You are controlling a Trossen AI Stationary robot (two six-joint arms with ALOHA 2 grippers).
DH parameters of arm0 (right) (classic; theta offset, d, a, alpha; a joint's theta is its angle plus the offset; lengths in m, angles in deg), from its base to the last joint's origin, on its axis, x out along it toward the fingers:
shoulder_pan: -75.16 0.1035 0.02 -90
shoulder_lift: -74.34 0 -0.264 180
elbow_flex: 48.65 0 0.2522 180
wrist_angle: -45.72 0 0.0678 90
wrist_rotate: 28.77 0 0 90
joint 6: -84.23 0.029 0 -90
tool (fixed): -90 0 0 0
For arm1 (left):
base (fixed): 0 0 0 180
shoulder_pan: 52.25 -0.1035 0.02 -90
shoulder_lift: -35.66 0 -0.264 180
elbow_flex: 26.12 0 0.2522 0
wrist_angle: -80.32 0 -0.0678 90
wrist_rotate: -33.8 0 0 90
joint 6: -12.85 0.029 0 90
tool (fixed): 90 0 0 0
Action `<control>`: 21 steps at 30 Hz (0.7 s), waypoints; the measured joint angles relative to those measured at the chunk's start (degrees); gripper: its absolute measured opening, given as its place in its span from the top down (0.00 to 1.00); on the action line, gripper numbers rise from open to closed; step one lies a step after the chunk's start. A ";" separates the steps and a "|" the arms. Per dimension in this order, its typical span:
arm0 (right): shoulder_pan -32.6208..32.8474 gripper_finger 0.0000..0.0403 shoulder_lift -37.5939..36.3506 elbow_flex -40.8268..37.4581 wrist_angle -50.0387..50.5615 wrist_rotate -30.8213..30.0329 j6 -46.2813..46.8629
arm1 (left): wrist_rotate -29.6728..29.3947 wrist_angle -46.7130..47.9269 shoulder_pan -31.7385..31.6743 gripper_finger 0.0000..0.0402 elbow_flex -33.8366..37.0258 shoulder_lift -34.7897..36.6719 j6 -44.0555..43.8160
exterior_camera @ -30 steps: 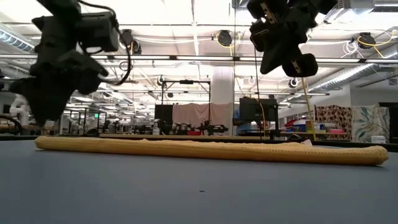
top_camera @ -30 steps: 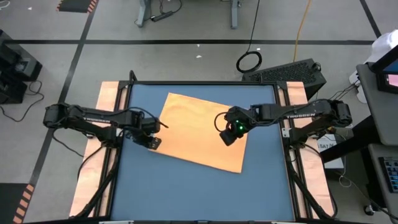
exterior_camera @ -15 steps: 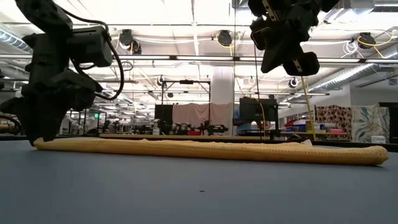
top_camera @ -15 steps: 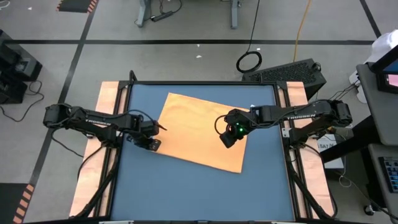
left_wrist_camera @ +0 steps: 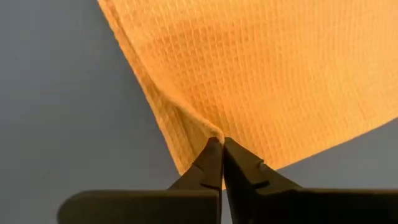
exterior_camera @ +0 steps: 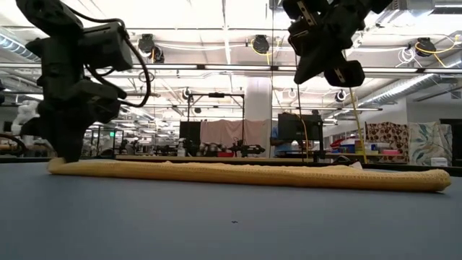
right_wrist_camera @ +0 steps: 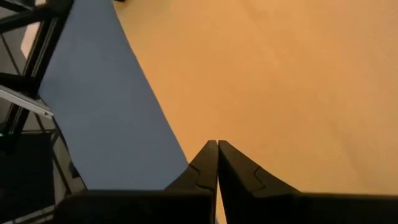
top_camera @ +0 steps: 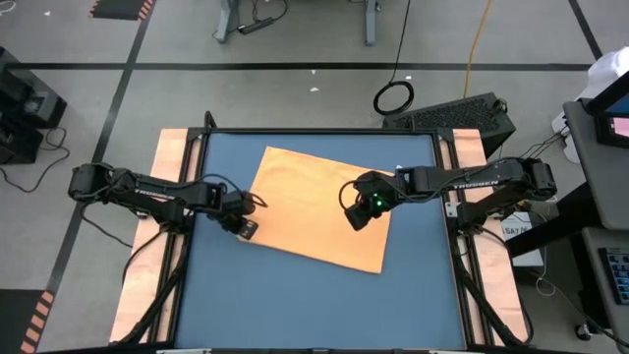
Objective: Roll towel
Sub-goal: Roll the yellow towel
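My left gripper is pinching only the towel's upper layer near its corner, so next I open it and grab the whole corner [left_wrist_camera: 186, 160] before I turn the towel.
The orange-yellow towel [top_camera: 319, 206] lies spread flat and slightly askew on the blue table [top_camera: 295, 305]. In the low view it shows as a low strip [exterior_camera: 245, 175]. My left gripper [top_camera: 246, 228] is down at the towel's near-left corner, shut on the cloth [left_wrist_camera: 280, 74]. My right gripper [top_camera: 358, 218] is shut with nothing in it. It hangs well above the towel's right part [right_wrist_camera: 298, 81], high over the cloth in the low view [exterior_camera: 339, 72]. My left gripper [left_wrist_camera: 221, 149] pinches a small raised pucker of the towel [left_wrist_camera: 208, 132] between its two fingertips, just inside the near-left corner. The fingers come from above, pointing steeply down. The rest of the towel lies flat on the table.
Wooden side boards [top_camera: 167, 197] and black frame rails [top_camera: 452, 197] flank the table to left and right. The blue table top stretches from the towel's near edge to the table's near edge.
My left gripper has sunk onto the towel's near-left corner, tipped more steeply downward and shut on the cloth, pinching up a small ridge there. The rest of the towel has stayed where it was.
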 joint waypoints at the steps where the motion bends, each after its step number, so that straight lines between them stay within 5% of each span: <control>1: 0.00 0.99 0.00 0.00 -0.50 -0.19 0.10 | 0.24 0.29 0.23 0.99 -0.01 0.00 -0.22; 10: -0.01 0.99 0.02 0.00 -1.52 -3.10 -0.30 | 1.80 4.26 1.78 0.97 -1.64 0.02 -7.13; 21: -1.40 0.99 0.02 0.00 -1.91 -3.42 -2.32 | 4.57 6.62 3.77 0.66 -1.64 0.04 -15.09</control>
